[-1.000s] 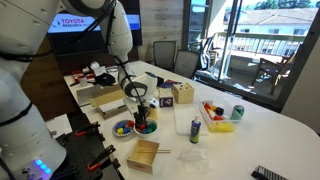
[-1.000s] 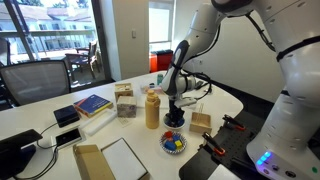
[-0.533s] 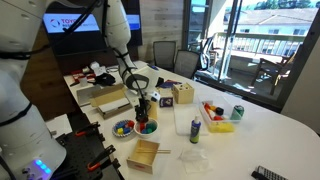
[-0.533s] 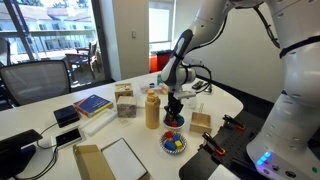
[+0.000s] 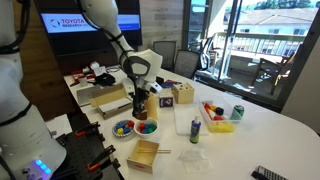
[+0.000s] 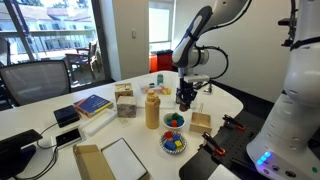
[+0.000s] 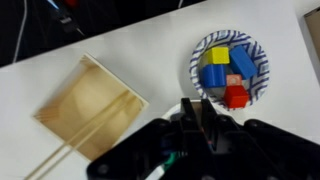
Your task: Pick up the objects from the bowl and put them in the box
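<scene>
The robot's gripper will release the small dark object inside the light tan box (image 5: 143,149) (image 7: 113,100), toward the white bowl.
A patterned bowl (image 7: 230,68) holds several small blue, yellow and red pieces (image 7: 222,75). It also shows in both exterior views (image 5: 145,127) (image 6: 173,120), next to another bowl of pieces (image 5: 123,128) (image 6: 174,143). The light tan box (image 7: 90,105) sits with a pair of chopsticks in it beside the bowl, near the table's edge (image 5: 143,154) (image 6: 201,121). My gripper (image 7: 190,112) hangs above the table between bowl and box, lifted clear of the bowl (image 5: 140,102) (image 6: 185,100). Its fingers are drawn close on something small and brown.
A wooden cube with dark holes (image 5: 182,95), a blue bottle (image 5: 195,125), a yellow tray of toys (image 5: 217,117) and a can (image 5: 237,112) stand beyond the bowls. A tall tan bottle (image 6: 152,108), books (image 6: 92,104) and a flat cardboard box (image 5: 100,97) lie nearby.
My gripper has risen out of the bowl and moved up and slightly sideways, fingers closed. The bowls and the box have not moved.
</scene>
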Controlling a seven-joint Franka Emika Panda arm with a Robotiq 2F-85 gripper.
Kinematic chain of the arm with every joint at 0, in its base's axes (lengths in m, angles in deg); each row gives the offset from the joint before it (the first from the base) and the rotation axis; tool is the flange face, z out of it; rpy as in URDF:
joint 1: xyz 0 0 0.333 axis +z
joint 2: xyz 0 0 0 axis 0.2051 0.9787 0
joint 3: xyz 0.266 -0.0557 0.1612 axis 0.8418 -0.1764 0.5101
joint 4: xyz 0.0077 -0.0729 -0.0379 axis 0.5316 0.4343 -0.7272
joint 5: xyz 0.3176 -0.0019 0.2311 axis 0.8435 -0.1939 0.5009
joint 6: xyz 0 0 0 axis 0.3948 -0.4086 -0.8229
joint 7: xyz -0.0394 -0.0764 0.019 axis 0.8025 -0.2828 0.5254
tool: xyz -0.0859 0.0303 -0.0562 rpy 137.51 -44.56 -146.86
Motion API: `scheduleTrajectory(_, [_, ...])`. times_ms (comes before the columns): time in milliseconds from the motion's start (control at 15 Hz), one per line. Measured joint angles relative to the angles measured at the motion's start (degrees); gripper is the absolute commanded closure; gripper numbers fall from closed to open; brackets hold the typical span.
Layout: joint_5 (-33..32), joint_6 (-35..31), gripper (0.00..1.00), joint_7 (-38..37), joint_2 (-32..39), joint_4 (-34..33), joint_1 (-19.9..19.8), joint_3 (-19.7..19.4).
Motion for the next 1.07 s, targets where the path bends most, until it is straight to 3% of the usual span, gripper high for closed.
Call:
scheduleTrajectory(400, [-5.1,2.1,0.97,-8.9,-1.2,4.9,-0.5,-7.9])
scheduleTrajectory(1067, [-1.8,-5.7,0.97,-10.2,10.5,2.3,-1.1,-8.1])
